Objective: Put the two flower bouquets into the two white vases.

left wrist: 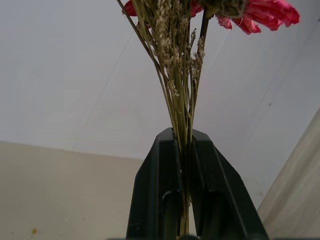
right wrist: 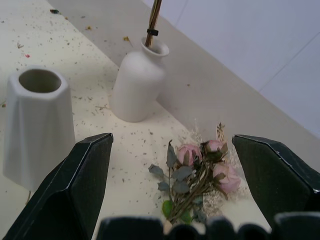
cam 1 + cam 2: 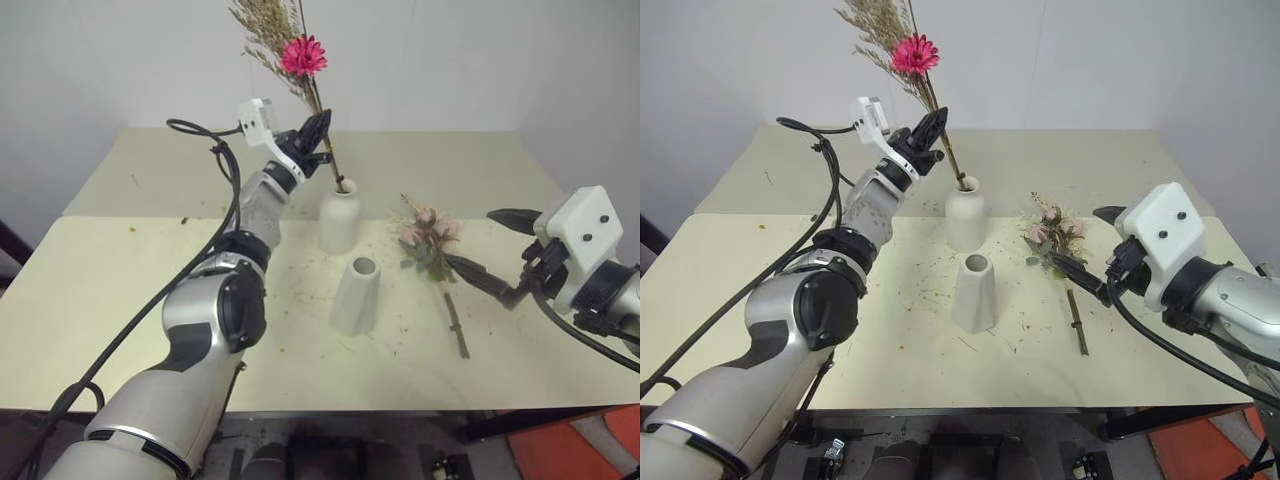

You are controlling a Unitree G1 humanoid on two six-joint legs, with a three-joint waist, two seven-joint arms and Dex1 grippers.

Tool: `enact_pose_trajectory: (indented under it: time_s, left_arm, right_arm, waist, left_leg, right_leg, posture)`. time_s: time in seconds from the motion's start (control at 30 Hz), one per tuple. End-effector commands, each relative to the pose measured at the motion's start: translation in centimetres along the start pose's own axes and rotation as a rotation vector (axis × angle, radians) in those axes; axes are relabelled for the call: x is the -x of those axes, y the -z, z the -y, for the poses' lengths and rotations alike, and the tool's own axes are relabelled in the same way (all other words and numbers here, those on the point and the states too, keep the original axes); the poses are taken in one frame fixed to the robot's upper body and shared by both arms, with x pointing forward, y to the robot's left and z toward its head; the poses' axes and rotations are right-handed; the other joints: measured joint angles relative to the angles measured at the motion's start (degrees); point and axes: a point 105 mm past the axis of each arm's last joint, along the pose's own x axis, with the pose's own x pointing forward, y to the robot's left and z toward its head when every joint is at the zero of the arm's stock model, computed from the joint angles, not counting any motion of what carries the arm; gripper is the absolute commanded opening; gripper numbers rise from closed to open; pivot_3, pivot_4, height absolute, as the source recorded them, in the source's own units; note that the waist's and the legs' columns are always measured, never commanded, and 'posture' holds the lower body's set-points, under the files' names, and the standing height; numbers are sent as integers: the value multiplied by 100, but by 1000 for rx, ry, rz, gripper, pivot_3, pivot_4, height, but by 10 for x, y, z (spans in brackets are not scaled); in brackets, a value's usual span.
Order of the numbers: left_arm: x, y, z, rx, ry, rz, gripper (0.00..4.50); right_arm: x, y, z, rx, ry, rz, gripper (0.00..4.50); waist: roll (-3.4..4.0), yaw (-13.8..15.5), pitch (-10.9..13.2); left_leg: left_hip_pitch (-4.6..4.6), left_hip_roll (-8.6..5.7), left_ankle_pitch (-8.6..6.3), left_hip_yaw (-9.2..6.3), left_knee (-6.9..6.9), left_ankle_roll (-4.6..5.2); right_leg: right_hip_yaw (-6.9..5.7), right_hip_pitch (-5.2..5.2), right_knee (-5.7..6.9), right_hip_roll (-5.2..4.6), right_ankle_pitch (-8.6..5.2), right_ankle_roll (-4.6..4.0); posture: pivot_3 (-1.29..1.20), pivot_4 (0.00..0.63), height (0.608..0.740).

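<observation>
Next, my left gripper lets go of the tan dried-grass bouquet deep in the rounded white vase [image 3: 343, 191], behind the tapered one.
My left gripper [image 3: 318, 135] is shut on the stems of the tan dried-grass bouquet [image 3: 290, 50] with its magenta flower [image 3: 303, 56]. The stems slant down, and their lower ends sit in the mouth of the rounded white vase [image 3: 338, 220]. The tapered white vase [image 3: 357, 297] stands empty just in front of it. The pink rose bouquet [image 3: 430, 240] lies flat on the table to the right, with its stem toward the front edge. My right gripper [image 3: 468, 237] is open, hovering just right of the roses [image 2: 200, 175] and pointing at them.
The pale table [image 3: 150, 260] is speckled with bits of dried plant around the vases. A white wall rises behind its far edge. An orange object [image 3: 580, 450] sits on the floor past the front right corner.
</observation>
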Motion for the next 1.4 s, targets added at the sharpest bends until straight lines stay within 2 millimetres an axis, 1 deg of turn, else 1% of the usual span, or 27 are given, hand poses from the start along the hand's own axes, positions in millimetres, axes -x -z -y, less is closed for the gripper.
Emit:
enact_pose_trajectory:
  time_s: [0.03,0.3,0.43,0.57,0.73,0.97,1.0,1.03,1.17,1.27,1.4]
  left_arm:
    - [-5,1,7,-64,9,-10,335]
    - [-2,22,13,-163,44,-91,335]
    - [-1,29,14,-176,53,-109,335]
    - [3,40,15,-290,74,-165,335]
    - [5,44,14,-338,68,-180,335]
    - [5,45,16,-357,87,-182,335]
    - [5,44,16,-337,94,-178,741]
    - [5,44,17,-324,100,-175,919]
    - [5,39,18,-343,120,-162,2210]
    - [8,40,14,-423,121,-194,3149]
    - [15,46,2,-500,101,-280,4475]
  right_arm:
    - [10,-13,4,30,54,44,4500]
    - [18,-11,4,7,84,39,4500]
    - [19,-10,5,3,90,35,4500]
    - [18,-10,6,-2,87,37,4500]
    - [16,-7,6,-18,74,22,4500]
    - [15,-4,5,-23,63,1,4500]
    - [14,-3,5,-22,63,-1,4500]
    - [14,-3,5,-22,63,-3,4500]
    - [12,-2,6,-22,63,-5,4500]
    - [12,-2,8,-24,76,-4,4500]
    - [12,-2,10,-25,89,1,4500]
  waist:
    - [0,7,0]
    - [0,15,0]
    - [0,15,0]
    - [0,16,0]
    - [0,16,0]
    - [0,18,0]
    - [0,17,0]
    - [0,16,0]
    - [0,16,0]
    - [0,13,0]
    - [0,10,0]
  left_leg:
    - [0,0,0,0,0,0]
    - [1,0,0,0,0,0]
    - [2,0,0,0,0,0]
    - [2,0,0,0,0,0]
    - [2,0,0,0,0,0]
    - [2,0,0,0,0,0]
    - [2,0,0,0,0,0]
    - [2,0,0,0,0,0]
    - [2,0,0,0,0,0]
    - [2,0,0,0,0,0]
    - [5,0,0,0,0,0]
  right_leg:
    - [0,0,0,0,0,0]
    - [0,2,0,0,0,0]
    - [0,2,0,0,0,0]
    - [1,2,0,0,0,0]
    - [0,2,0,0,0,0]
    - [1,2,1,0,0,0]
    - [1,2,1,0,0,0]
    - [1,2,1,0,0,0]
    - [1,2,1,0,0,0]
    - [1,2,1,1,0,0]
    - [2,2,2,1,0,0]
  posture:
    - [0,150,740]
    - [0,150,740]
    - [0,150,740]
    - [0,150,740]
    - [0,150,740]
    - [0,150,740]
    - [0,150,740]
    - [0,150,740]
    - [0,150,740]
    - [0,150,740]
    - [0,150,740]
